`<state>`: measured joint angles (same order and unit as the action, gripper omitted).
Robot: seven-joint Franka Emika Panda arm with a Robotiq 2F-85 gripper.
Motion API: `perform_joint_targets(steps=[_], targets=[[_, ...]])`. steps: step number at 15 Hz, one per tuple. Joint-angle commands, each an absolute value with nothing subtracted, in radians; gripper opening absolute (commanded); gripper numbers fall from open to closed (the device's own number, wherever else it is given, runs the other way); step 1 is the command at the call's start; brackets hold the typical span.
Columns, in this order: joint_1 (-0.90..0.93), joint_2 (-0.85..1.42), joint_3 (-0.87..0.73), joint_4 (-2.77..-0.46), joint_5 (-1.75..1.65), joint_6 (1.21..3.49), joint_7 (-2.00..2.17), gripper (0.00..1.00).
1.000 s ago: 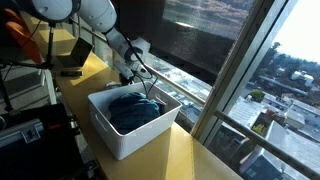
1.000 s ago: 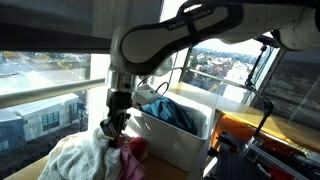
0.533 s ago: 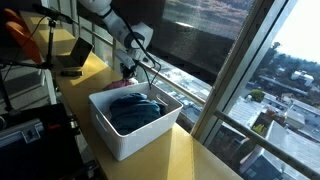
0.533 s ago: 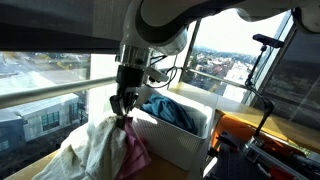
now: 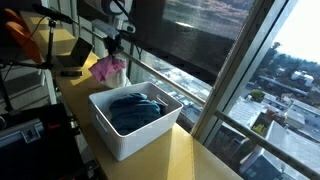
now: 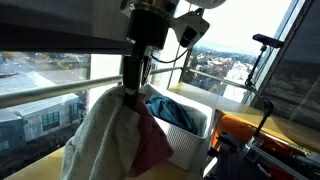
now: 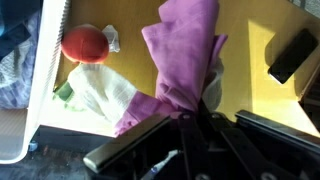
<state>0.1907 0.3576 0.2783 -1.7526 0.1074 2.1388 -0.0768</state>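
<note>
The magenta cloth, now hanging above the yellow table, will be let go by my gripper on top of the blue clothing in the white bin (image 5: pixel 136 109).
My gripper (image 7: pixel 190 112) is shut on a magenta cloth (image 7: pixel 185 50), which hangs from the fingers above the yellow table (image 7: pixel 250 90). A white cloth (image 6: pixel 95 140) hangs together with the magenta cloth (image 6: pixel 152 148) under the gripper (image 6: pixel 131 90); whether the jaws also pinch it I cannot tell. In an exterior view the gripper (image 5: pixel 113 46) is raised behind the white bin (image 5: pixel 125 140), with the magenta cloth (image 5: pixel 108 70) dangling below it. The bin holds blue clothing (image 5: pixel 132 108).
A red rounded item (image 7: pixel 85 43) and a white cloth (image 7: pixel 105 95) lie beside the bin wall (image 7: pixel 45 80). A black flat object (image 7: pixel 292 55) rests on the table. Window frames (image 5: pixel 225 90) and a railing (image 6: pixel 40 95) stand close behind.
The gripper has risen well above the table, lifting the magenta and white cloths off the pile; they now hang free beside the bin.
</note>
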Motion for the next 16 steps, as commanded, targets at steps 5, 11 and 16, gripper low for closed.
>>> perform_joint_targets(steps=[5,11,16], targets=[[0.128,-0.010,0.198,-1.848,0.142,2.148,-0.130,0.02],[0.061,-0.183,0.063,-1.836,0.170,2.121,-0.205,0.02],[0.041,-0.222,-0.004,-1.922,0.161,2.157,-0.218,0.02]])
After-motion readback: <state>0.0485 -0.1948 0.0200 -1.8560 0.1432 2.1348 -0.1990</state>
